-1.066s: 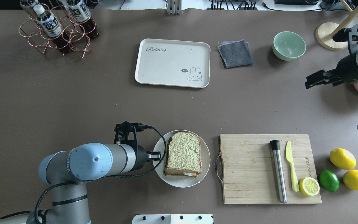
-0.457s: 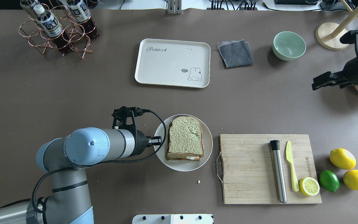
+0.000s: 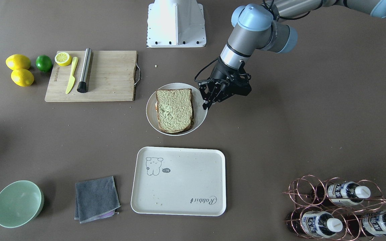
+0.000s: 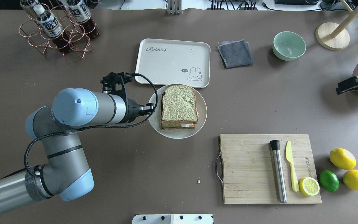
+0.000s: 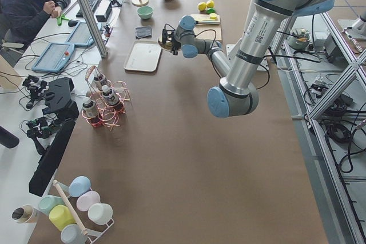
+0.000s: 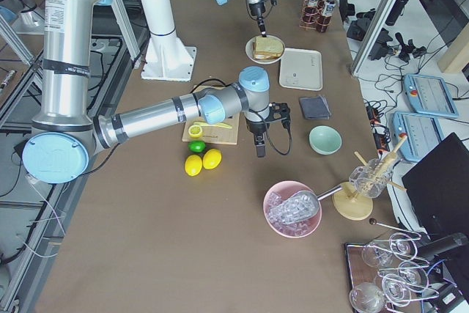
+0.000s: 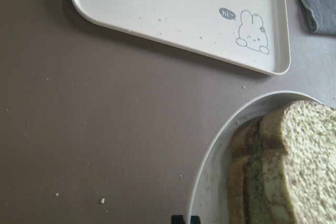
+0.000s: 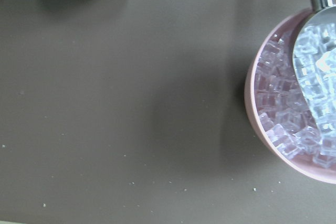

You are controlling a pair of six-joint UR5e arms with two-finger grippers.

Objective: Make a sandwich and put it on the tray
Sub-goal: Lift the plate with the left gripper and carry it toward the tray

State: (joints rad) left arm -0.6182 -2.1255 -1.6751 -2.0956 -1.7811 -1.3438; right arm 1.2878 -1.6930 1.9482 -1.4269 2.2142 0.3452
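Note:
My left gripper is going to the tray point(image 3: 174, 176) with the plate. It will let go of the plate there, between the animal drawing and the Rabbit lettering.
The sandwich point(image 4: 179, 106), two greenish-tan slices with white egg showing at its near edge, lies on a round white plate point(image 4: 202, 115). My left gripper point(image 4: 149, 109) is shut on the plate's left rim and holds it up, so the far rim overlaps the near edge of the cream-white tray point(image 4: 166, 62). In the front view the gripper point(image 3: 207, 104) pinches the plate point(image 3: 151, 113) beside the sandwich point(image 3: 174, 109), short of the tray point(image 3: 186, 187). The left wrist view shows the tray point(image 7: 173, 9) ahead and the sandwich point(image 7: 294, 171) at lower right. My right gripper point(image 4: 340, 88) is open and empty at the far right.
A wooden cutting board point(image 4: 247, 168) with a steel muddler, yellow knife and lemon half lies at the front right, with lemons and a lime beside it. A grey cloth point(image 4: 235, 53) and green bowl point(image 4: 288, 45) sit right of the tray. A bottle rack point(image 4: 57, 28) stands back left. A pink ice bowl point(image 8: 260, 114) is under the right wrist.
My left gripper has carried the plate with the sandwich away from the table's front edge toward the tray. My right arm has drawn back to the right.

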